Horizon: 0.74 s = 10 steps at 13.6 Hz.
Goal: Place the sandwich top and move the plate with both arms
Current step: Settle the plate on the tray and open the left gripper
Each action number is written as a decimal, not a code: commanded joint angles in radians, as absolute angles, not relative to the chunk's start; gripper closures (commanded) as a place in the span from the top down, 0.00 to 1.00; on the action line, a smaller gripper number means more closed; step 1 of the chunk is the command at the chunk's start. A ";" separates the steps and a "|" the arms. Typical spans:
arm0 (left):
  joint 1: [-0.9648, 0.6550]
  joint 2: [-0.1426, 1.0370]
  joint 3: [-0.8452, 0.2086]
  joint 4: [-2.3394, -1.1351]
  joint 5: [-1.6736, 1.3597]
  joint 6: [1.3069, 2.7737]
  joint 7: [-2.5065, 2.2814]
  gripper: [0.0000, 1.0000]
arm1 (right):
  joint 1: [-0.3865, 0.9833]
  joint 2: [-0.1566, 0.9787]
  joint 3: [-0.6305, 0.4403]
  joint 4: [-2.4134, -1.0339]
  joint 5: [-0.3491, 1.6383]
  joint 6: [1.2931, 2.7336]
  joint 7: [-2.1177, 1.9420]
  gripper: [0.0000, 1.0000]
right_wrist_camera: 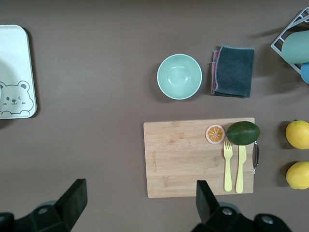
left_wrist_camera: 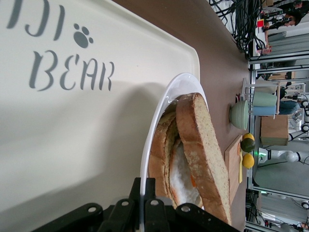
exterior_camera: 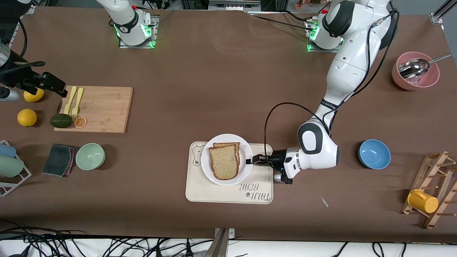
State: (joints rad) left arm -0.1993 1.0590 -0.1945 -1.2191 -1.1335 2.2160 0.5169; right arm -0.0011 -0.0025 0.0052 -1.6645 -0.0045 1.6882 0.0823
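I need to set the white plate down with my left gripper on the cream tray (exterior_camera: 226,168) (left_wrist_camera: 166,135) between its bear face and its lettering.
The white plate (exterior_camera: 242,171) is held just above the cream bear tray (exterior_camera: 214,194). The sandwich top (exterior_camera: 223,162), a tan speckled slice, lies on a lower slice on the plate. In the left wrist view the sandwich top (left_wrist_camera: 200,145) covers a fried egg (left_wrist_camera: 186,179). My left gripper (exterior_camera: 250,161) is shut on the plate's rim (left_wrist_camera: 161,111) at the edge toward the left arm's end, and its own view shows the gripper (left_wrist_camera: 146,198) with a finger on each face of the rim. My right gripper (exterior_camera: 53,85) is open and empty (right_wrist_camera: 140,203), up over the table beside the cutting board.
A wooden cutting board (exterior_camera: 103,109) holds a yellow fork, a yellow knife, an avocado and an orange slice. A green bowl (exterior_camera: 90,156) and a grey cloth (exterior_camera: 59,160) lie nearer the front camera. A blue bowl (exterior_camera: 374,154), a pink bowl (exterior_camera: 416,73) and a mug rack (exterior_camera: 432,200) stand toward the left arm's end.
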 commanded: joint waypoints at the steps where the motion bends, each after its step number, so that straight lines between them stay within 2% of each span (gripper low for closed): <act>1: -0.213 1.118 -0.186 -1.111 -1.123 2.201 0.469 0.00 | -0.014 0.005 0.017 -1.643 0.011 1.669 0.091 1.00; 6: -0.216 1.178 -0.187 -1.037 -1.124 2.226 0.468 0.00 | -0.014 0.005 0.017 -1.643 0.011 1.669 0.091 1.00; 10: -0.224 1.181 -0.187 -1.037 -1.124 2.237 0.468 0.00 | -0.014 0.003 0.017 -1.643 0.011 1.667 0.091 1.00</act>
